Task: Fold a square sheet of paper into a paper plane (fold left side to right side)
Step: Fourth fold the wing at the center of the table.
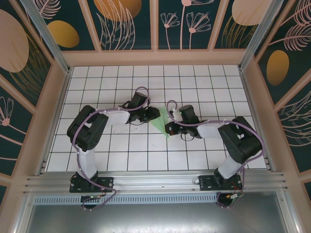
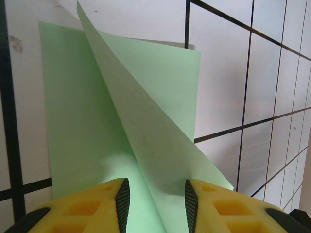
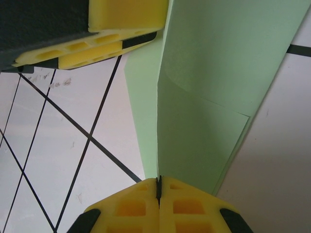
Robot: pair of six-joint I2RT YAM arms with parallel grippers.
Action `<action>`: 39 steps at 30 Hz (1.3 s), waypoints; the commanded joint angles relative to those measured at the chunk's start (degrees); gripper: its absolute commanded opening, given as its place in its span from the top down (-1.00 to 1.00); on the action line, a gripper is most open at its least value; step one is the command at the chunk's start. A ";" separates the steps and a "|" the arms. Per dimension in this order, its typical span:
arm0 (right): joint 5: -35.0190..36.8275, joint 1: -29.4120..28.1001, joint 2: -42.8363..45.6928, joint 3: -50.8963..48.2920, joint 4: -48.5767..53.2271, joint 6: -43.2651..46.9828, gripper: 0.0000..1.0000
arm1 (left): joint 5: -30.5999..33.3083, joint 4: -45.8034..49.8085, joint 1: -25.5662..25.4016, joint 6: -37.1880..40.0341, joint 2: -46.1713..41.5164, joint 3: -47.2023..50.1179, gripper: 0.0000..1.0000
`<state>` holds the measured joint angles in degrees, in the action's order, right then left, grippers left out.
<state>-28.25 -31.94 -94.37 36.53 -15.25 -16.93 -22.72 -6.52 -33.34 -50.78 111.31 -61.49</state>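
The wider flap still slants up while my right gripper pinches near the paper's near point, so next I open it and take the flap's edge farther (image 1: pixel 166 119) along.
The pale green sheet of paper (image 1: pixel 160 125) lies partly folded at mid-table, narrowing to a point toward the near side. In the left wrist view its lower layer (image 2: pixel 82 111) lies flat on the tiles and a flap (image 2: pixel 150 131) rises at a slant. That flap runs between the spread fingers of my left gripper (image 2: pixel 157 187), which is open and does not pinch it. My right gripper (image 3: pixel 158 180) is shut on the paper's raised edge (image 3: pixel 204 107), which runs straight into its closed jaws. The left gripper's yellow fingers (image 3: pixel 121 24) hang over the far end of the paper.
The white grid-tiled table (image 1: pixel 204 92) stretches out on all sides of the paper. Wooden-framed patterned walls (image 1: pixel 155 24) close in the back and both sides. Both arm bases sit on the metal rail (image 1: pixel 155 182) at the near edge.
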 commanded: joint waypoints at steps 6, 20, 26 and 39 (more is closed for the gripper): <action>-1.68 0.30 -1.51 -0.66 -2.20 -0.48 1.00 | -0.33 2.31 -0.47 -0.18 2.80 -2.91 0.25; -2.50 0.22 -1.53 -0.50 -2.24 -0.83 0.94 | 1.87 5.46 -0.48 0.87 4.53 -3.02 0.20; -4.47 0.28 -0.07 -0.36 -2.95 -1.52 0.77 | 2.15 5.83 -0.45 1.03 4.88 -3.02 0.20; -5.67 5.54 4.82 3.30 4.01 -2.03 0.26 | 2.57 6.22 -0.48 1.21 4.70 -3.02 0.20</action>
<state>-33.08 -27.11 -91.13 37.56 -14.28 -18.83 -21.98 -4.10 -33.45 -50.68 114.17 -64.20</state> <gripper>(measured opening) 0.368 0.398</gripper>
